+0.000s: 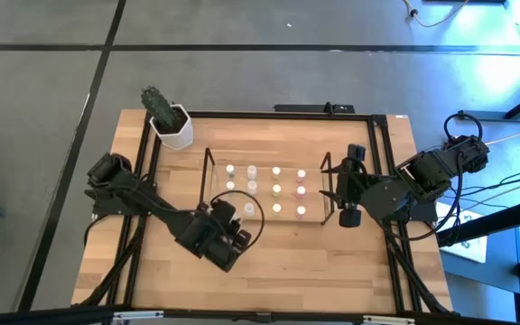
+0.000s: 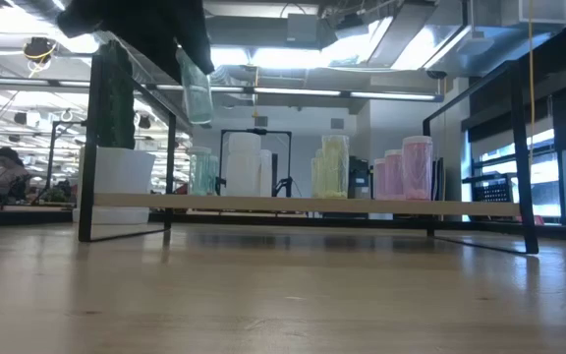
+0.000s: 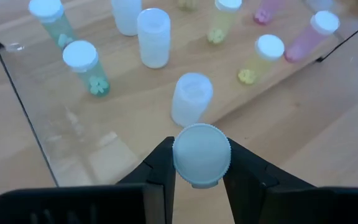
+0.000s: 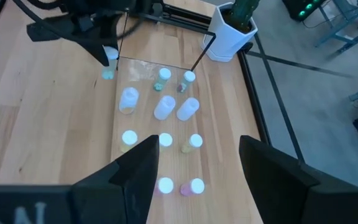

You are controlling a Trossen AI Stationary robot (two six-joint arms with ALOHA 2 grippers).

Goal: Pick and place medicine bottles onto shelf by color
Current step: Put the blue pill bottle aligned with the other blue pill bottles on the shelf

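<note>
I will let go of the green bottle with my left gripper at the near end of the green row (image 1: 228, 208) (image 3: 128, 147), beside the nearest white bottle.
My left gripper (image 1: 233, 224) hangs over the near left corner of the wooden shelf (image 2: 303, 205), shut on a greenish medicine bottle (image 2: 196, 88) with a white cap. Several more bottles stand upright on the shelf board in groups by color: green (image 3: 87, 65), white (image 3: 153, 37), yellow (image 3: 260, 56) and pink (image 3: 312, 34). My right gripper (image 1: 339, 191) waits open above the shelf's right end, with nothing between its fingers. My left gripper pinches the bottle between its two fingers at the white cap (image 3: 202, 154), one finger (image 3: 160, 168) on each side. The fingers slant down from the table's near left. The bottle hangs below them, slightly tilted, lifted clear of the table and the shelf.
A white hexagonal pot (image 1: 171, 126) with a cactus stands at the table's far left, behind the shelf. A dark frame (image 1: 382, 181) runs around the wooden table top. Bare wood lies in front of the shelf.
</note>
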